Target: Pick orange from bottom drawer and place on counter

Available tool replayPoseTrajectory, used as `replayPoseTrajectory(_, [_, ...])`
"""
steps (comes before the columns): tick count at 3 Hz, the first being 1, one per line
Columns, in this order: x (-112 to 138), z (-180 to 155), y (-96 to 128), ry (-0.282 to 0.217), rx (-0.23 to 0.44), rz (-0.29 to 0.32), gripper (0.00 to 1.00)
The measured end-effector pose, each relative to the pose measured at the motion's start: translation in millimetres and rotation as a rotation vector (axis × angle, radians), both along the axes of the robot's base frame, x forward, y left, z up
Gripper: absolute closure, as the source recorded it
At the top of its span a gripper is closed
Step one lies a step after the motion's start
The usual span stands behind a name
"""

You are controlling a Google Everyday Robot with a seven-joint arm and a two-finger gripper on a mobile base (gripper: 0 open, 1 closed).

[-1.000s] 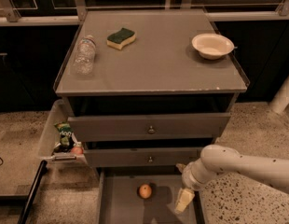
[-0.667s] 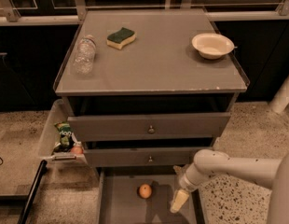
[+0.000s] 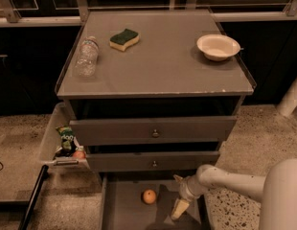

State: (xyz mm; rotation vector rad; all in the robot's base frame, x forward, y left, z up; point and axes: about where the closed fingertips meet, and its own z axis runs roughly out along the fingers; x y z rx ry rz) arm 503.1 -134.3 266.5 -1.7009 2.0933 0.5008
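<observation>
My gripper will next move to the orange's middle point(image 3: 148, 196) in the open bottom drawer and close there.
The orange point(image 3: 149, 196) lies in the open bottom drawer point(image 3: 123, 211), near the middle of its grey floor. My gripper point(image 3: 178, 194) hangs over the right part of that drawer, just right of the orange and not touching it. Its fingers point(image 3: 180, 208) are spread apart with nothing between them. The white arm reaches in from the lower right. The counter point(image 3: 163, 71) is the grey cabinet top above the drawers.
On the counter are a white bowl point(image 3: 218, 47) at the right rear, a green-yellow sponge point(image 3: 124, 38) and a lying plastic bottle point(image 3: 87, 56) at the left. The two knobbed drawers stand slightly open. A side bin point(image 3: 51, 137) with snack packets hangs on the left.
My gripper has moved a little to the left, closer to the orange. The orange has not moved.
</observation>
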Motion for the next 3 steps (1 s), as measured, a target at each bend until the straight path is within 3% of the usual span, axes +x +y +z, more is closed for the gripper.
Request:
replayPoseTrajectory(1, [12,-45,4,-0.048,0.084,0.033,0.0])
replayPoseTrajectory(3, [12,-56,7,-0.059,0.078,0.02,0.0])
